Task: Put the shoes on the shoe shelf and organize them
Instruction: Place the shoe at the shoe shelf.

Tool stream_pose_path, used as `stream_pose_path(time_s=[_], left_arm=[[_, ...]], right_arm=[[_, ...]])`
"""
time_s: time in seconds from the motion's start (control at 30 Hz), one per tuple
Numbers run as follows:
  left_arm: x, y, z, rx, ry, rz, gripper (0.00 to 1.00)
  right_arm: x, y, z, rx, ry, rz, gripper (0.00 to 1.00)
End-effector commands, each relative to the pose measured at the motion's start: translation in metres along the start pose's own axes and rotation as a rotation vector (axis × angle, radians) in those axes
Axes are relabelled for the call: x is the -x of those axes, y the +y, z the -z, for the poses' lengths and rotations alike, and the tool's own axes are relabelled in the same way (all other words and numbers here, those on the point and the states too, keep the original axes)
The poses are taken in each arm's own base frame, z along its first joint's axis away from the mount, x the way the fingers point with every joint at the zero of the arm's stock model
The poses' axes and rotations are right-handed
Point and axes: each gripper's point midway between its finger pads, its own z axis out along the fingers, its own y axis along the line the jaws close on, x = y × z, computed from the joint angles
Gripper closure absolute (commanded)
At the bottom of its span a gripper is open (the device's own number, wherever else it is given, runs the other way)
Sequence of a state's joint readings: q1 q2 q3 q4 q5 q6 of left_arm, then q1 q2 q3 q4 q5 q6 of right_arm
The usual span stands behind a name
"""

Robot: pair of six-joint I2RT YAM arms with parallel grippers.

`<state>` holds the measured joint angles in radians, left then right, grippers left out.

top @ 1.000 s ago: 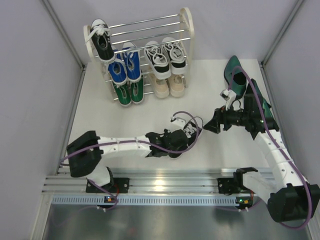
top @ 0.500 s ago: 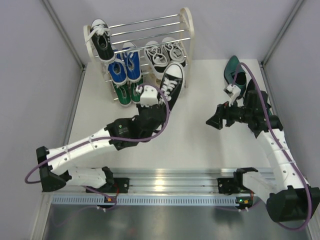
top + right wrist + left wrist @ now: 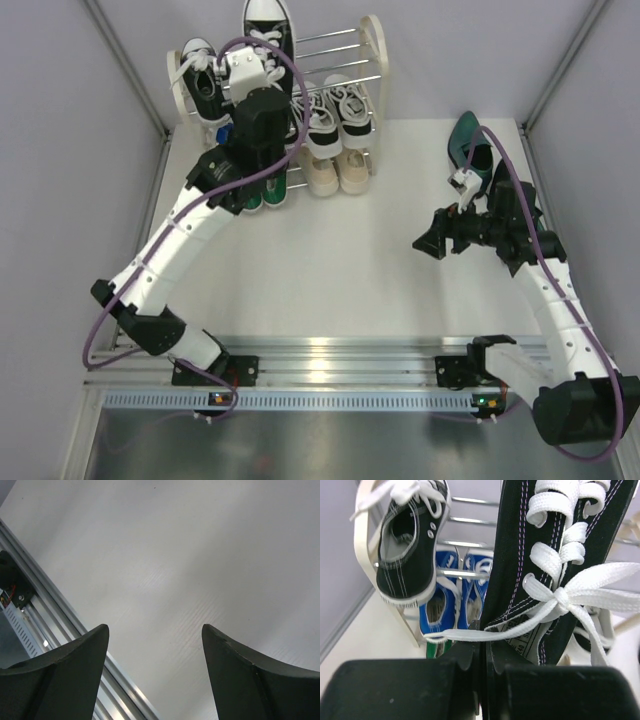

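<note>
The held sneaker sits apart from its mate on the top level, so the robot's left gripper will keep hold of the held sneaker's collar (image 3: 512, 614) and move it closer.
My left gripper (image 3: 262, 84) is shut on a black-and-white sneaker (image 3: 268, 28) and holds it over the top tier of the shoe shelf (image 3: 372, 60). In the left wrist view the jaws pinch the sneaker's collar (image 3: 520, 580). Another black-and-white sneaker (image 3: 205, 88) hangs at the shelf's top left, also in the left wrist view (image 3: 407, 550). Blue sneakers (image 3: 445, 605), green sneakers (image 3: 275, 185), beige sneakers (image 3: 338, 172) and a black-and-white pair (image 3: 335, 115) sit on lower tiers. A dark green dress shoe (image 3: 470, 150) lies at the right. My right gripper (image 3: 425, 245) is open and empty above bare table.
White walls with metal corner posts (image 3: 130, 70) close in the table on the left and right. An aluminium rail (image 3: 330, 365) runs along the near edge; it also shows in the right wrist view (image 3: 60, 615).
My left arm has lifted the black-and-white sneaker from the table's middle up and back to the top of the shelf. My right gripper has barely moved.
</note>
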<state>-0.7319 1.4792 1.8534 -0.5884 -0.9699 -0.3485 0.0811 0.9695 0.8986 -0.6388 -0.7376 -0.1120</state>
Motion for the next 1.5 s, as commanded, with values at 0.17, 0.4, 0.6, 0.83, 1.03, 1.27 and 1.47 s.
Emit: stream_pose_path(time_s=[0.17,0.4,0.6,0.83,1.03,1.27,1.47], left_arm=[[0.063,0.017,-0.061,0.131,-0.127,0.064,1.00],[0.067,0.036,-0.096,0.186,-0.136,0.087,1.00],[0.056,0.038,-0.110,0.187,-0.115,0.075,1.00],[0.052,0.040,-0.113,0.193,-0.109,0.087,0.95],[0.054,0.041,-0.111,0.199,-0.114,0.092,0.91],[0.052,0.044,-0.111,0.208,-0.112,0.094,0.82],[0.053,0.045,-0.112,0.210,-0.113,0.104,0.80]], right_arm=[[0.015,0.001,0.008,-0.018,-0.039,0.043,0.25],[0.016,-0.001,0.009,-0.028,-0.036,0.046,0.25],[0.016,-0.001,0.009,-0.030,-0.036,0.049,0.25],[0.016,-0.002,0.009,-0.033,-0.036,0.048,0.25],[0.015,-0.001,0.008,-0.032,-0.036,0.049,0.25],[0.015,-0.001,0.009,-0.033,-0.037,0.050,0.25],[0.015,-0.003,0.009,-0.042,-0.038,0.051,0.24]])
